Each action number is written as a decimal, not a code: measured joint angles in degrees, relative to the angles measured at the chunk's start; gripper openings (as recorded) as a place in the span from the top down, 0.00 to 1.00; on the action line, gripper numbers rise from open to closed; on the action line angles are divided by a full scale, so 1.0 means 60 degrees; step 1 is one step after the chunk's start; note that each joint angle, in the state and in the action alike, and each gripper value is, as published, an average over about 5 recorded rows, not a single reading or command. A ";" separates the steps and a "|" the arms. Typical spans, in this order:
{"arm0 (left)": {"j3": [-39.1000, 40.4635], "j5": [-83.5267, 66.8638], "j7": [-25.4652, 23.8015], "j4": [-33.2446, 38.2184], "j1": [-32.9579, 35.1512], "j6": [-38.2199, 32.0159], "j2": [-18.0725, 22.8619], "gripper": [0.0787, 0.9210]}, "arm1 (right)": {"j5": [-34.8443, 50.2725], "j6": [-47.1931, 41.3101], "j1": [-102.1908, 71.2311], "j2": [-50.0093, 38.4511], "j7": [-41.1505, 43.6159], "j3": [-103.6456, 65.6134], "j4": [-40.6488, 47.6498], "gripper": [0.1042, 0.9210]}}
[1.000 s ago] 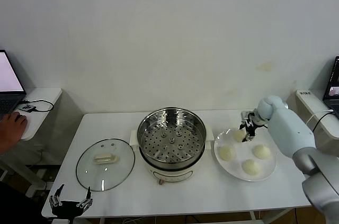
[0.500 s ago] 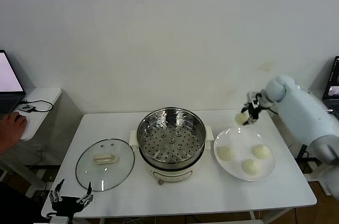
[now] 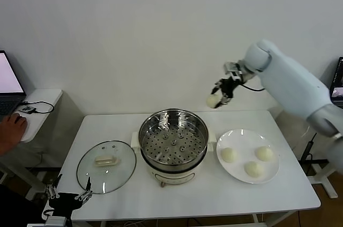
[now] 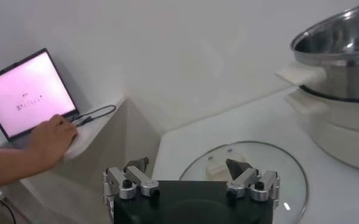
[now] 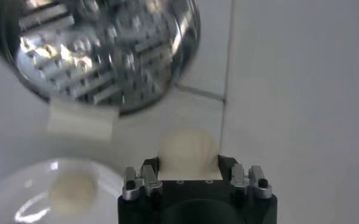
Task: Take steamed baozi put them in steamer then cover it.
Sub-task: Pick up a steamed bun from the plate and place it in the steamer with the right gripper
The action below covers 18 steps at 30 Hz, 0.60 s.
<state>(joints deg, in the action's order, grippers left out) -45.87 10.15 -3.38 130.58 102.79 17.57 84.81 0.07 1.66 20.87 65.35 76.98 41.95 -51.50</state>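
Note:
The baozi, now held high in the air behind the steamer, will be released by my right gripper on the steamer's perforated tray, between the middle knobs and the steamer's back side (image 3: 168,126) (image 5: 160,28).
My right gripper (image 3: 220,94) is shut on one cream-white baozi (image 3: 213,100) and holds it high in the air, just right of and behind the steamer (image 3: 173,140). The baozi shows between the jaws in the right wrist view (image 5: 188,153). The steamer's perforated tray holds no buns. Three baozi (image 3: 229,155) (image 3: 264,153) (image 3: 253,169) lie on the white plate (image 3: 238,136) to the steamer's right. The glass cover (image 3: 105,166) with its cream handle lies flat on the table left of the steamer. My left gripper (image 3: 68,197) is open and hangs low at the table's front left corner.
A laptop (image 4: 25,92) with a person's hand (image 3: 12,127) on it sits on a side table at the far left. A second laptop edge (image 3: 337,85) shows at the far right. The white wall stands close behind the table.
My right gripper lifted one baozi off the plate and carried it up and to the left toward the steamer. The left gripper stayed low at the front left.

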 measured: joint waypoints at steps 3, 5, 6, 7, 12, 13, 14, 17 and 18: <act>-0.0009 -0.0003 0.0002 -0.0019 0.0005 0.0005 0.0040 0.12 | -0.0018 0.0548 0.0073 0.0301 0.0078 0.0266 -0.0128 0.39; -0.0020 0.0001 0.0009 -0.0051 0.0013 0.0006 0.0057 0.12 | -0.0050 0.0966 0.0102 0.0452 0.0104 0.0433 -0.0272 0.39; -0.0027 0.0005 0.0012 -0.0072 0.0017 0.0006 0.0064 0.12 | -0.0074 0.1179 0.0111 0.0519 0.0110 0.0508 -0.0352 0.39; -0.0034 0.0011 0.0014 -0.0093 0.0020 0.0006 0.0072 0.12 | -0.0106 0.1400 0.0119 0.0584 0.0116 0.0580 -0.0435 0.39; -0.0023 0.0057 0.0017 -0.0187 0.0023 0.0005 0.0120 0.12 | -0.0347 0.2520 0.0125 0.0891 0.0041 0.0918 -0.0853 0.39; -0.0015 0.0063 0.0016 -0.0203 0.0020 0.0005 0.0135 0.12 | -0.0433 0.2758 0.0125 0.0948 -0.0008 0.0986 -0.0930 0.38; -0.0010 0.0067 0.0017 -0.0218 0.0014 0.0005 0.0151 0.12 | -0.0537 0.2997 0.0125 0.1002 -0.0066 0.1055 -0.0997 0.38; -0.0005 0.0070 0.0020 -0.0269 0.0002 0.0002 0.0205 0.12 | -0.0957 0.3725 0.0116 0.1157 -0.0292 0.1273 -0.1123 0.38; -0.0005 0.0071 0.0024 -0.0284 0.0006 0.0000 0.0223 0.12 | -0.1111 0.3963 0.0104 0.1209 -0.0380 0.1343 -0.1137 0.38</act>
<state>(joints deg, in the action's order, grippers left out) -45.90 10.58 -3.24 128.87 102.82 17.57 86.15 -6.60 25.44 21.50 72.61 74.70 50.00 -58.32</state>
